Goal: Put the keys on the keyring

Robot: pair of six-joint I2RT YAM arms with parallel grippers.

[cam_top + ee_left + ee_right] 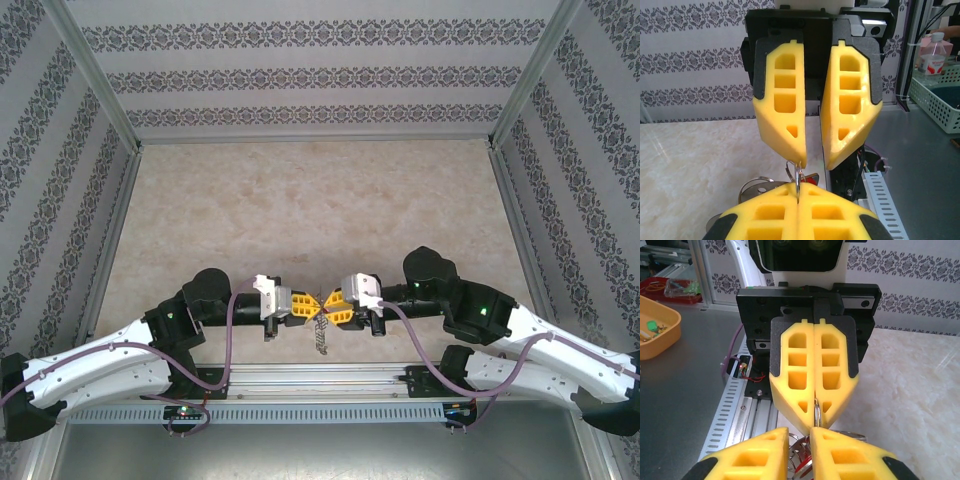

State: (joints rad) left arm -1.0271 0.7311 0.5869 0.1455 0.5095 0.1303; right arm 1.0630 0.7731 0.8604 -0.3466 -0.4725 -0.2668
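The keyring is against one fingertip of my right gripper, outside the gap between its fingers. Next, my right gripper opens wider and closes around the keyring's free edge [798, 181].
Both grippers meet tip to tip over the table's near edge. My left gripper [305, 303] [798, 187] is shut on the keyring [798, 177] [816, 411], a thin metal ring standing upright and edge-on between its yellow pads. Opposite it, my right gripper [335, 305] [800, 432] [815, 165] has its jaws a little apart. One of its fingertips [799, 159] touches the top of the ring. The keys [320, 340] hang below the ring: a silver one [757, 189] and a red-headed one [813, 178] [812, 467].
The aluminium rail [330, 378] with the arm bases runs on the near side of the grippers. A white basket [940, 105] holding a bottle [932, 52] stands off the table on one side, an orange tray [660, 330] on the other. Patterned walls [310, 75] enclose the marbled tabletop [320, 200].
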